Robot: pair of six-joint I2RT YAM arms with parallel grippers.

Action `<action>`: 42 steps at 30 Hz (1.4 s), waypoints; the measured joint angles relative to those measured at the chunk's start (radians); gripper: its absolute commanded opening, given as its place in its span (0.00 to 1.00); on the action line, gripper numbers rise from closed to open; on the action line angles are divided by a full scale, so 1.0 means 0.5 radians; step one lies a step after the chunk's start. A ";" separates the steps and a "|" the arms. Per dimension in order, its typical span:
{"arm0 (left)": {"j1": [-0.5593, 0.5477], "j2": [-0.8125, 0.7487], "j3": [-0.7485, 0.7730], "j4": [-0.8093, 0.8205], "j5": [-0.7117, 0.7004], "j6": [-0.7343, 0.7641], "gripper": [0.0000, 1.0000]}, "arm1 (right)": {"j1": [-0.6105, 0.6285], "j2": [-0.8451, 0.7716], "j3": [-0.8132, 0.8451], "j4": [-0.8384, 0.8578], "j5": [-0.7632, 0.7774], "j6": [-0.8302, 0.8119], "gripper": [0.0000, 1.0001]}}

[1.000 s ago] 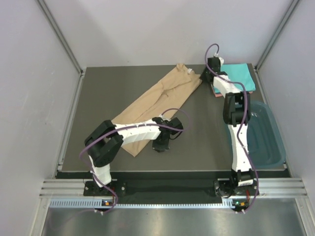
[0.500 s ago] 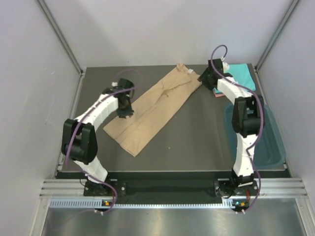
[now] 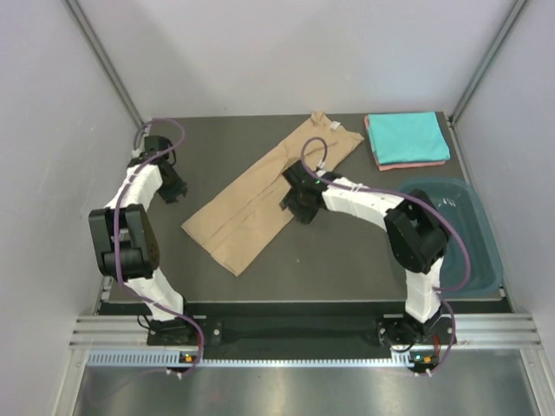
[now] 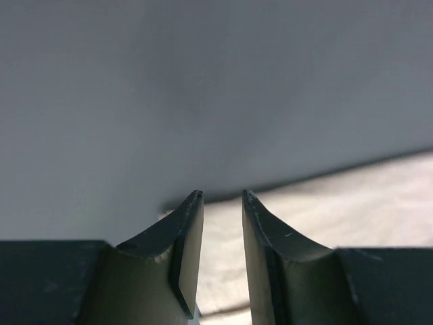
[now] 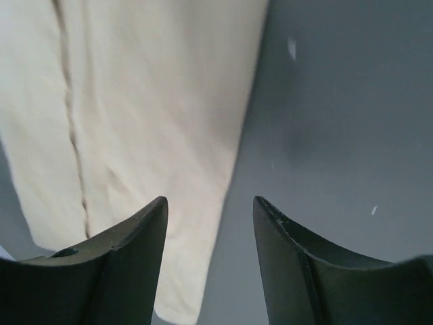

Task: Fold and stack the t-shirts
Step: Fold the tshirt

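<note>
My right gripper is to move next to the tan t-shirt's hem corner (image 3: 238, 273) (image 5: 195, 318) that is nearest the metal rail, and it is to close on it there.
The tan t-shirt (image 3: 269, 195) lies as a long folded strip, running diagonally from the back middle to the front left of the dark table (image 3: 347, 251). The turquoise t-shirt (image 3: 406, 137) lies folded at the back right on the salmon-pink t-shirt (image 3: 416, 165), of which only an edge shows. My left gripper (image 3: 173, 188) is low over bare table to the left of the tan shirt, narrowly open and empty (image 4: 222, 195), with tan cloth (image 4: 338, 203) ahead of it. My right gripper (image 3: 295, 204) is open and empty (image 5: 210, 200) over the tan shirt's right edge (image 5: 149, 101).
A dark teal plastic tub (image 3: 464, 238) stands at the right edge of the table. Grey walls close in the left, back and right sides. A metal rail runs along the front edge by the arm bases.
My left gripper swung from the tan shirt's near end to the left of the table. My right gripper left the back-right stack and came to the tan shirt's right edge.
</note>
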 measured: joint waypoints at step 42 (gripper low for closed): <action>0.510 -0.001 -0.109 0.178 0.706 -0.172 0.34 | 0.932 0.273 0.230 -0.103 0.040 0.954 0.39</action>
